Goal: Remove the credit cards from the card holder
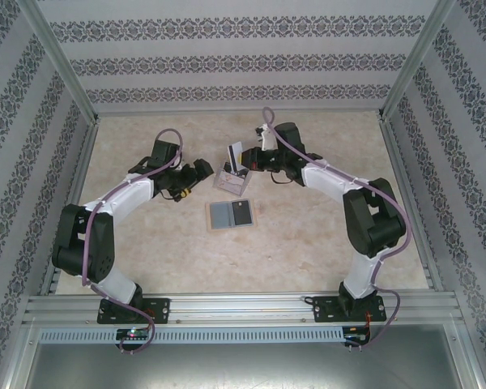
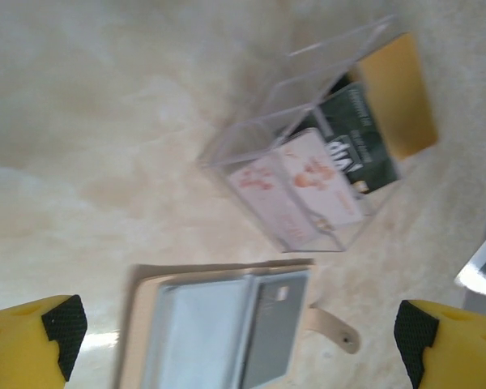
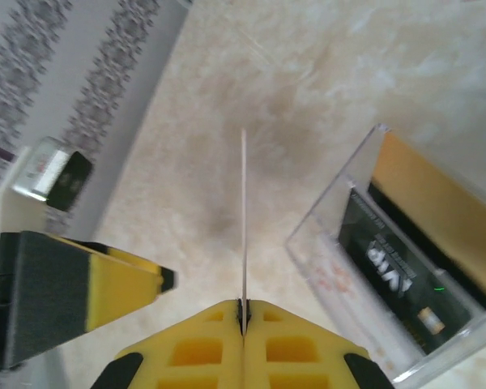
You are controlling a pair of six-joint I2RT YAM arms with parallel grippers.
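Note:
The thin pale card will go down in the clear plastic case's near end (image 1: pixel 229 185) (image 3: pixel 352 301), next to the dark VIP card, from my right gripper.
The card holder (image 1: pixel 233 181) is a clear plastic case lying on the table's far middle. Inside it are a dark VIP card (image 2: pixel 352 142), a pink-and-white card (image 2: pixel 308 182) and a gold one (image 2: pixel 397 97). My right gripper (image 3: pixel 244 308) is shut on a thin pale card (image 3: pixel 244 219), seen edge-on and held upright over the card holder's far end. In the top view that card (image 1: pixel 236 152) stands above the case at the right gripper (image 1: pixel 247 164). Left of the case, my left gripper (image 1: pixel 201 172) is open with nothing between its fingers (image 2: pixel 53 324).
Two grey-blue cards (image 2: pixel 227 332) lie on a tan pad with a strap (image 2: pixel 332 324), nearer than the case, also visible from above (image 1: pixel 232 214). Patterned walls and metal posts (image 1: pixel 65 65) enclose the table (image 1: pixel 308 243).

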